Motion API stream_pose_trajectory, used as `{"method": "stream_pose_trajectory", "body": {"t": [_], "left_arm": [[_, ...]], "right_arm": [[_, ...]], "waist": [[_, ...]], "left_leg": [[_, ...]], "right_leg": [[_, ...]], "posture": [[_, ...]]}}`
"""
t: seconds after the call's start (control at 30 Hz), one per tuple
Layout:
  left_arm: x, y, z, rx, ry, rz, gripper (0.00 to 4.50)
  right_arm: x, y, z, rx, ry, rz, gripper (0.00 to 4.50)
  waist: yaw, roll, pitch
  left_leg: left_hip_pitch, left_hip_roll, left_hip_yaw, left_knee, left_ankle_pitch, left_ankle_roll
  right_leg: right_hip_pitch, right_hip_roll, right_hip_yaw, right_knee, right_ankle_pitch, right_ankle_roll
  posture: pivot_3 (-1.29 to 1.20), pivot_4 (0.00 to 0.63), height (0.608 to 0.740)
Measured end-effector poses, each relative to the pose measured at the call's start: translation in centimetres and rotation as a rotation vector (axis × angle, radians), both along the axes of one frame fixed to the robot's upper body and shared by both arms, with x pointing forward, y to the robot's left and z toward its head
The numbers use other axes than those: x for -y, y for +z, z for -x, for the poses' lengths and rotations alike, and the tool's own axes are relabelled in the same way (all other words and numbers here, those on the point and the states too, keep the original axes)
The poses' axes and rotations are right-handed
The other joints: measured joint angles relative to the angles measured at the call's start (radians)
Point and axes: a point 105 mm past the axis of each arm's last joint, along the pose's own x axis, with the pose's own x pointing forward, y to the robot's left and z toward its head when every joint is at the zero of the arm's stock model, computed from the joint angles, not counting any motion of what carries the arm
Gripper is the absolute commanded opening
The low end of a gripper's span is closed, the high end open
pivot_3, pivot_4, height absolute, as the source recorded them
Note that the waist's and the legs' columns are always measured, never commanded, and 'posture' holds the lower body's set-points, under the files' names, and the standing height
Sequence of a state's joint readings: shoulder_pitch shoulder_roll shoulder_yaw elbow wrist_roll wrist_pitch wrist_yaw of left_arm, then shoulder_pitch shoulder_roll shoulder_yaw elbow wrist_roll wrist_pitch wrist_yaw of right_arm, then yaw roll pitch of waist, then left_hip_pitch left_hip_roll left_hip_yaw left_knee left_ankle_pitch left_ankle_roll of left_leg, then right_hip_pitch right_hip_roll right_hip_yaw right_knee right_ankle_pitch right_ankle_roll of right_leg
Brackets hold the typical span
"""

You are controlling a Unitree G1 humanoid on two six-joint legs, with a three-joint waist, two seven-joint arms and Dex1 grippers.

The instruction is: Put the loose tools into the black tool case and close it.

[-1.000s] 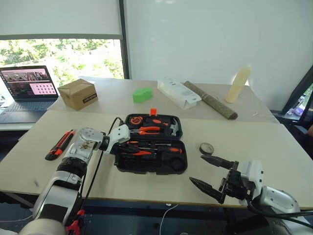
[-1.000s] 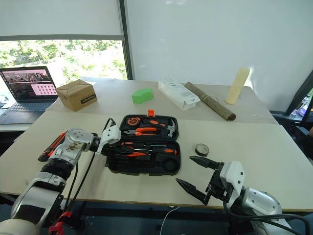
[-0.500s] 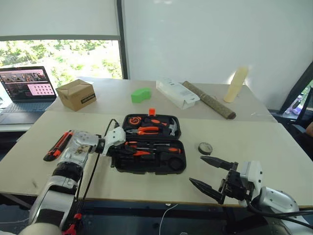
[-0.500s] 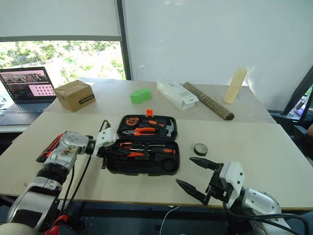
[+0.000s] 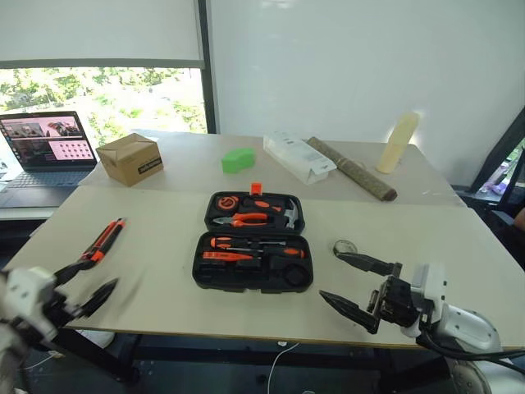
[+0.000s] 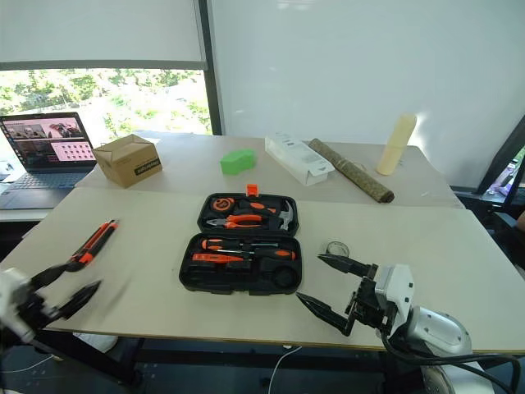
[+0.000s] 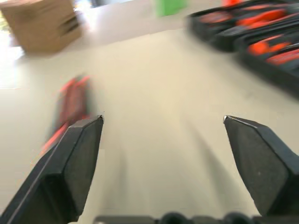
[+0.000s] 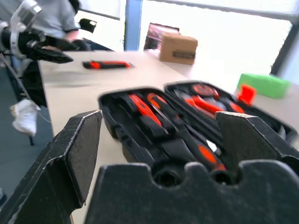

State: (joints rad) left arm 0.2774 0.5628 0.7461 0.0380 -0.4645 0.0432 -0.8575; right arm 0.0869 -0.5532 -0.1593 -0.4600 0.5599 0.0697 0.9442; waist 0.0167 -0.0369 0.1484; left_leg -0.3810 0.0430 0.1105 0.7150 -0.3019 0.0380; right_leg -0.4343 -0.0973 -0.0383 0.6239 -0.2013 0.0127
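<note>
The near end of the utility knife's handle [image 5: 96, 253] [image 7: 60, 129], beside its black slider, should be gripped next by my left gripper when it gets there.
The black tool case [image 5: 246, 286] lies open at the table's middle, orange latch at its far edge. Two orange-and-black screwdrivers [image 5: 233, 243] rest in slots of its near half; pliers and a hammer fill the far half. An orange-black utility knife [image 5: 102, 240] lies on the table left of the case. The small tape roll [image 5: 345, 246] sits right of the case, just behind my right gripper [image 5: 329, 275], which hovers open and empty. My left gripper [image 5: 102, 272] is open and empty at the near left table edge, just short of the knife [image 7: 70, 105].
On the far table stand a cardboard box [image 5: 130, 158], a green block [image 5: 239, 159], a white carton [image 5: 299, 156], a long brown roll [image 5: 353, 167] and a cream bottle [image 5: 398, 141]. A laptop [image 5: 45, 148] sits far left. A person [image 8: 56, 18] shows at the table's near left side.
My left gripper has pulled away from the case's left side, back to the near left table edge, and has opened. The right gripper has stayed where it was.
</note>
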Motion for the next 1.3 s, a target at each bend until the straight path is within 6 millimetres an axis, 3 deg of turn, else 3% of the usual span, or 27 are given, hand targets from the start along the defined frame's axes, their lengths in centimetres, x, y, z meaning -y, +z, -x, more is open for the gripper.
{"method": "stream_pose_trajectory", "body": {"t": [0.1, 0.2, 0.33, 0.43, 0.7, 0.8, 0.97, 1.0, 1.17, 1.23, 1.3], "left_arm": [[-1.2, -0.8, 1.0, -0.004, 0.137, 0.072, 4.43], [-1.2, 0.1, -0.2, 0.028, 0.171, 0.105, 4.43], [-1.1, 2.3, -4.7, -0.003, 0.147, 0.135, 4.43], [-2.1, 3.0, -8.5, -0.133, 0.167, 0.15, 4.43], [-2.6, 0.9, -12.2, -0.358, 0.182, 0.114, 4.43], [-3.4, 0.6, -13.2, -0.455, 0.201, 0.078, 3.68], [-3.5, 0.8, -14.3, -0.472, 0.186, 0.092, 1.82], [-3.4, 0.8, -14.3, -0.473, 0.172, 0.091, 1.81], [-1.4, 1.4, -15.0, -0.409, -0.017, 0.112, 1.8], [1.1, 2.9, -15.5, -0.325, -0.208, 0.112, 1.8], [5.5, 5.8, -15.7, -0.234, -0.512, 0.059, 1.8]], "right_arm": [[-0.3, 0.1, -0.1, 0.003, 0.02, 0.0, 4.5], [-0.6, 0.0, -0.2, 0.001, 0.036, 0.0, 4.5], [-0.6, 0.1, -0.5, 0.006, 0.039, -0.001, 4.5], [-0.8, 0.3, -0.7, 0.012, 0.045, -0.001, 4.5], [-1.0, 0.0, -0.8, 0.0, 0.041, 0.002, 4.5], [-1.0, -0.1, -0.7, -0.009, 0.032, -0.002, 4.5], [-1.0, -0.3, -0.5, -0.019, 0.017, -0.005, 4.5], [-1.0, -0.3, -0.5, -0.02, 0.015, -0.005, 4.5], [-1.0, -0.4, -0.3, -0.032, 0.01, 0.005, 4.5], [-0.8, -0.5, -0.1, -0.038, 0.008, 0.017, 4.5], [-0.3, -0.7, 0.1, -0.047, -0.008, 0.035, 4.5]], "waist": [[0.012, -0.001, 0.0], [0.018, -0.001, -0.001], [0.02, -0.002, -0.001], [0.014, -0.002, -0.001], [-0.015, -0.002, -0.001], [-0.017, -0.003, -0.001], [-0.013, -0.003, -0.001], [-0.013, -0.003, -0.001], [-0.005, -0.003, 0.0], [0.0, -0.004, 0.0], [0.008, -0.007, 0.001]], "left_leg": [[0.0, 0.0, -0.001, 0.0, 0.001, -0.001], [0.0, 0.001, -0.001, 0.0, 0.002, -0.003], [0.0, 0.002, 0.0, -0.001, 0.004, -0.005], [0.001, 0.001, 0.0, -0.002, 0.004, -0.006], [-0.003, 0.0, 0.003, -0.004, 0.006, -0.01], [-0.004, -0.001, 0.006, -0.004, 0.006, -0.01], [-0.003, -0.002, 0.006, -0.004, 0.005, -0.008], [-0.003, -0.002, 0.006, -0.004, 0.005, -0.008], [-0.005, -0.002, 0.006, -0.003, 0.005, -0.008], [-0.007, -0.001, 0.006, -0.001, 0.005, -0.009], [-0.01, -0.002, 0.005, 0.001, 0.008, -0.013]], "right_leg": [[0.0, 0.001, -0.001, 0.001, -0.001, -0.002], [0.0, 0.002, -0.001, 0.001, 0.0, -0.005], [0.0, 0.006, -0.001, 0.003, 0.001, -0.004], [-0.001, 0.007, -0.001, 0.003, 0.001, -0.005], [-0.004, 0.008, -0.002, 0.002, 0.001, -0.005], [-0.004, 0.008, -0.002, 0.001, 0.001, -0.005], [-0.004, 0.007, -0.002, 0.003, 0.001, -0.005], [-0.004, 0.007, -0.002, 0.003, 0.001, -0.005], [-0.005, 0.007, -0.003, 0.003, 0.001, -0.005], [-0.005, 0.006, -0.005, 0.003, 0.001, -0.005], [-0.006, 0.006, -0.006, 0.003, 0.001, -0.005]], "posture": [[0.0, 0.15, 0.74], [0.0, 0.15, 0.74], [0.0, 0.15, 0.74], [0.0, 0.15, 0.74], [0.0, 0.15, 0.74], [0.0, 0.15, 0.74], [0.0, 0.15, 0.74], [0.0, 0.15, 0.74], [0.0, 0.15, 0.74], [0.0, 0.15, 0.74], [0.0, 0.15, 0.74]]}}
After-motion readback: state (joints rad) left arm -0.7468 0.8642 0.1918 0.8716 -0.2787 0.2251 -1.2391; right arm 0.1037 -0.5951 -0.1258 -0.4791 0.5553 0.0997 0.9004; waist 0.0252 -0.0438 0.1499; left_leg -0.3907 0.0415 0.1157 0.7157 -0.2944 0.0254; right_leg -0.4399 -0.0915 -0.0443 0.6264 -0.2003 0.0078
